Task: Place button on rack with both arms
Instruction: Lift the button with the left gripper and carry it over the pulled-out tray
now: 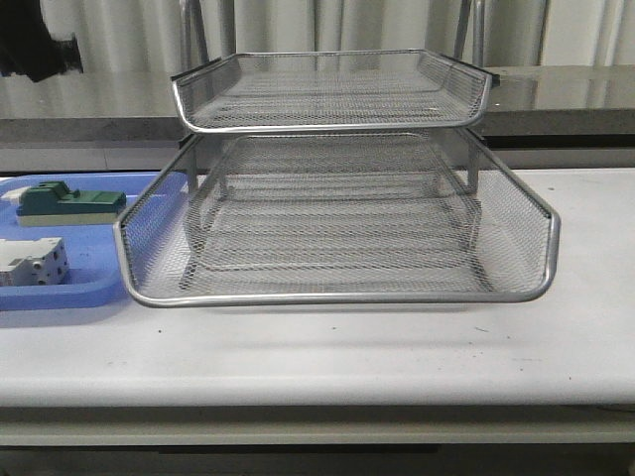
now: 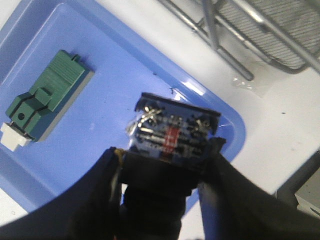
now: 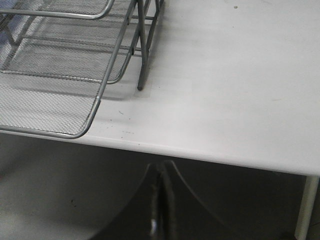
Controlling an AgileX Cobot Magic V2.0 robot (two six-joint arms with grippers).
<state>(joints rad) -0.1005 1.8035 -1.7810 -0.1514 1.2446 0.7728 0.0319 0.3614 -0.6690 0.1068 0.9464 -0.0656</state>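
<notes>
My left gripper needs to put the button down near the middle of the rack's lower mesh tray (image 1: 305,214).
In the left wrist view my left gripper (image 2: 166,152) is shut on the button (image 2: 172,132). It grips the black body, and the black rear block with its metal terminals faces the camera. The red cap is hidden. The button hangs above the near corner of a blue tray (image 2: 125,65). The rack (image 1: 337,297), a silver wire-mesh tray stack, stands mid-table, and its corner (image 2: 270,30) lies beyond the button. My right gripper (image 3: 162,165) is shut on nothing, off the table's front edge, with the rack's corner (image 3: 107,75) ahead of it. Only my left gripper shows in the front view.
The blue tray (image 1: 60,293) sits left of the rack and holds a green-topped block (image 1: 64,201) and a white breaker (image 1: 30,263). The green block (image 2: 47,100) lies beside the held button. The white table (image 1: 397,347) extends right of the rack.
</notes>
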